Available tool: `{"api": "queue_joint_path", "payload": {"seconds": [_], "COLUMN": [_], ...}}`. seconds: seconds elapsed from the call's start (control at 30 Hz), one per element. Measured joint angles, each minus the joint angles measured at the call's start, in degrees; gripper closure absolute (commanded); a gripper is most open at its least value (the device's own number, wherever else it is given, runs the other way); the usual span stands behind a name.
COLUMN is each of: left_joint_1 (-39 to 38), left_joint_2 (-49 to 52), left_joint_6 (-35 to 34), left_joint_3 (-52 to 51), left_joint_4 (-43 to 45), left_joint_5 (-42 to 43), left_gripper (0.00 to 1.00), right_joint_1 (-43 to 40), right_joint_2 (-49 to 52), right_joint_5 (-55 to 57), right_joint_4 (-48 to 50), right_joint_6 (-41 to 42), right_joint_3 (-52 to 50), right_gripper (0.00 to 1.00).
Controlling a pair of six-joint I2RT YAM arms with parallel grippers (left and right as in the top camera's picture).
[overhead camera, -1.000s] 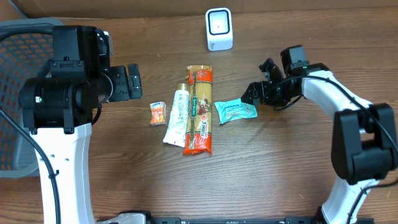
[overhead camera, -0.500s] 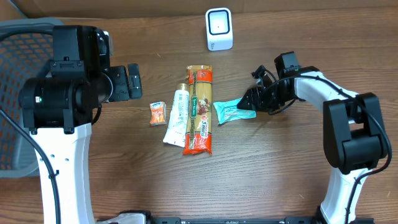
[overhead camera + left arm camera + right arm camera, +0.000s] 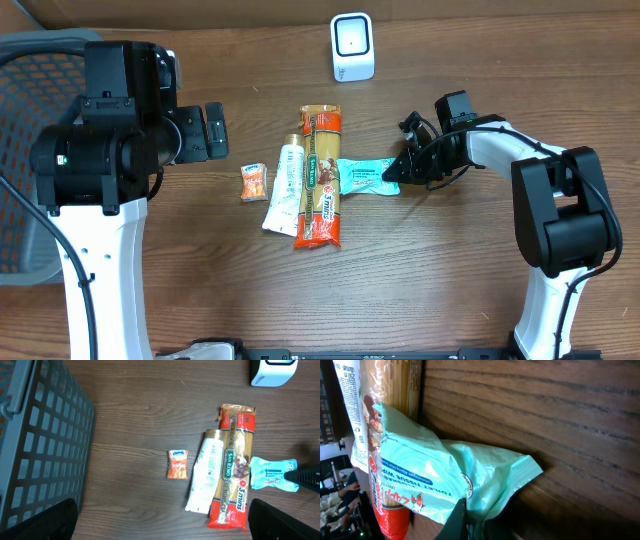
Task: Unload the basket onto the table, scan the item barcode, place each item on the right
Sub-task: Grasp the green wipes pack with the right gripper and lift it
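Note:
Next, I set the teal tissue pack on the bare wood a short gap from the spaghetti pack [image 3: 425,191] with my right gripper.
A teal tissue pack [image 3: 362,175] lies flat on the wooden table, its left end against the spaghetti pack [image 3: 320,175]. My right gripper [image 3: 397,172] is low at the pack's right end, shut on the crinkled edge of its wrapper. In the right wrist view the wrapper [image 3: 445,475] is pinched between my dark fingers [image 3: 461,520]. No barcode shows on it. The white scanner [image 3: 352,46] stands at the back centre. My left gripper [image 3: 162,527] hangs open high over the table's left side, holding nothing.
A white tube [image 3: 285,185] lies left of the spaghetti pack, and a small orange packet [image 3: 254,183] lies further left. A grey mesh basket [image 3: 30,150] stands at the table's left edge. A brown cardboard wall runs along the back.
My right gripper slid left onto the tissue pack and shut on its right edge. The pack shifted left against the spaghetti pack. The left arm stayed still.

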Motion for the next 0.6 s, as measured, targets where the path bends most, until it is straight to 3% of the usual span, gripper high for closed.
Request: {"api": "queue_joint_path", "payload": {"seconds": [0.3,0.43,0.6], "left_joint_1": [0.0,0.0,0.0], "left_joint_2": [0.0,0.0,0.0], "left_joint_6": [0.0,0.0,0.0], "left_joint_3": [0.0,0.0,0.0], "left_joint_4": [0.02,0.0,0.0], "left_joint_5": [0.0,0.0,0.0], "left_gripper": [0.0,0.0,0.0], "right_joint_1": [-3.06,-1.99,7.04], "right_joint_2": [-4.92,-14.91,-22.53], "right_joint_5": [5.49,23.52,51.82], "right_joint_4": [-10.25,-17.97,-32.04], "right_joint_6": [3.41,10.91,22.67], "right_joint_3": [0.87,3.28,10.05], "right_gripper": [0.96,0.97,0.96]}}
